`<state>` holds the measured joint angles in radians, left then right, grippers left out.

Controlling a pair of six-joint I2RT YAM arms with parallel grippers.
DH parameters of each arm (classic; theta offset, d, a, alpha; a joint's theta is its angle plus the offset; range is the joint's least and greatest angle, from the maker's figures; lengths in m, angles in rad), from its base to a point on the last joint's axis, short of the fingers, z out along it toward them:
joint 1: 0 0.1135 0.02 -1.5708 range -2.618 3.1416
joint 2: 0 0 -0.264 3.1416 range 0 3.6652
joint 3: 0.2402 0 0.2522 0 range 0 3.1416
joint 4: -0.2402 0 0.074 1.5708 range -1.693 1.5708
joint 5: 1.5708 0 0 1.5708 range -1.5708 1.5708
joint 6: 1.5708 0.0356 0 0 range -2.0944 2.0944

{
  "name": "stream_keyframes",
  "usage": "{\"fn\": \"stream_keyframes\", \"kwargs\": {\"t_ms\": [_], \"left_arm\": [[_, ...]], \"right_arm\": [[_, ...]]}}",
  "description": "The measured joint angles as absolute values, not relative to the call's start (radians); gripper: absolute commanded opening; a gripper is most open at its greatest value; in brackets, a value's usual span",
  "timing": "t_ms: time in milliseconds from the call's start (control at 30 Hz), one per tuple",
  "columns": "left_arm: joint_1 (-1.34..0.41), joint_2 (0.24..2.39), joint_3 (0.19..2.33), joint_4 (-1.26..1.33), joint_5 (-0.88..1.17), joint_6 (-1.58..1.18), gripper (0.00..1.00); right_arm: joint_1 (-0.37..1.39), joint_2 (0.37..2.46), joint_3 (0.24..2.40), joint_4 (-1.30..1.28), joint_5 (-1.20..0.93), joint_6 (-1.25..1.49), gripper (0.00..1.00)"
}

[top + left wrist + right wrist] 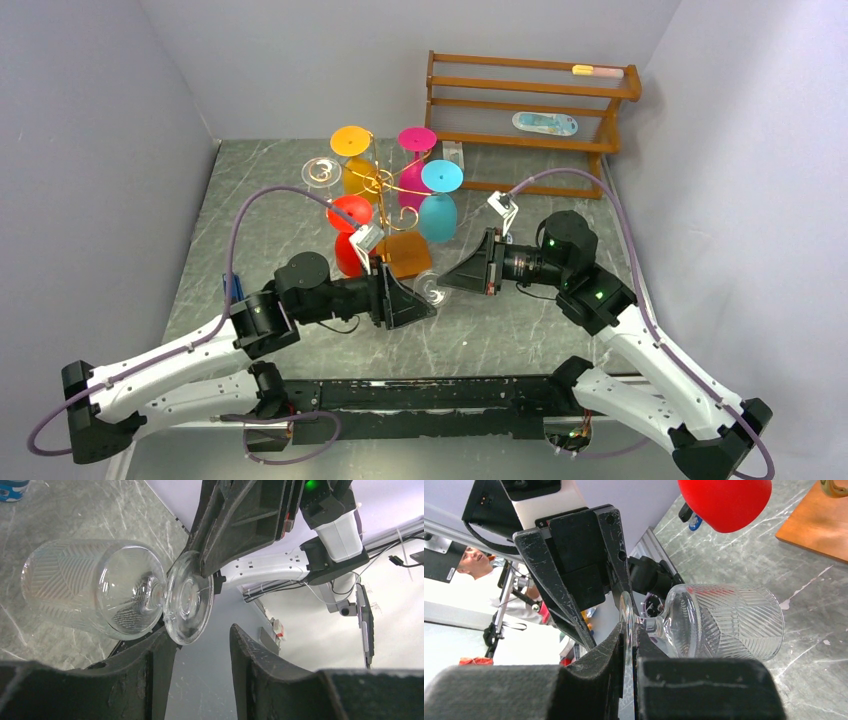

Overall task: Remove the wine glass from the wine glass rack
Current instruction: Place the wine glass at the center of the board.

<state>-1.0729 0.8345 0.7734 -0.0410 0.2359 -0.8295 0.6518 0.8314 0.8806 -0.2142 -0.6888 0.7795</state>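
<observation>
The wine glass is hanging bowl down by its foot from my right gripper, so I will have my left gripper take the foot before my right gripper takes the bowl (734,622).
A clear wine glass (432,288) is held upside down high above the table in front of the gold wire rack (385,190) with its orange-brown base (405,255). My right gripper (447,282) is shut on the rim of the glass's foot (626,611); the ribbed bowl (729,622) points away from my right gripper (630,630). My left gripper (200,632) is open. Its left finger (157,650) is at the edge of the foot (189,597), with the bowl (90,587) to its left. In the top view my left gripper (412,302) faces the right one.
Orange (352,150), pink (416,150), blue (440,205) and red (350,230) glasses and another clear one (320,172) hang on the rack. A brown slatted shelf (530,105) stands at the back right. A small blue object (232,287) lies at the table's left edge. Walls close both sides.
</observation>
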Motion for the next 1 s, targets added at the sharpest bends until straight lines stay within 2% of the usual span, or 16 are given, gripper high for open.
{"fn": "stream_keyframes", "kwargs": {"t_ms": [233,500,600,800,900,967,1000], "left_arm": [[-1.077,0.821,0.773,-0.023,0.214,-0.841,0.40],[-1.078,0.825,0.773,-0.015,0.217,-0.846,0.06],[-1.078,0.831,0.778,-0.016,0.225,-0.845,0.05],[-1.079,0.838,0.785,-0.021,0.241,-0.833,0.05],[-1.082,0.856,0.785,-0.027,0.253,-0.826,0.05],[-1.083,0.867,0.785,-0.027,0.263,-0.826,0.05],[-1.083,0.871,0.785,-0.026,0.268,-0.826,0.05]], "right_arm": [[0.652,0.820,0.873,-0.209,-0.722,0.776,0.00],[0.649,0.810,0.872,-0.177,-0.772,0.773,0.00],[0.647,0.808,0.872,-0.177,-0.782,0.760,0.06],[0.645,0.805,0.873,-0.184,-0.808,0.738,0.31],[0.646,0.812,0.885,-0.220,-0.823,0.708,0.33],[0.646,0.822,0.904,-0.259,-0.830,0.681,0.23],[0.646,0.826,0.911,-0.272,-0.832,0.666,0.21]]}}
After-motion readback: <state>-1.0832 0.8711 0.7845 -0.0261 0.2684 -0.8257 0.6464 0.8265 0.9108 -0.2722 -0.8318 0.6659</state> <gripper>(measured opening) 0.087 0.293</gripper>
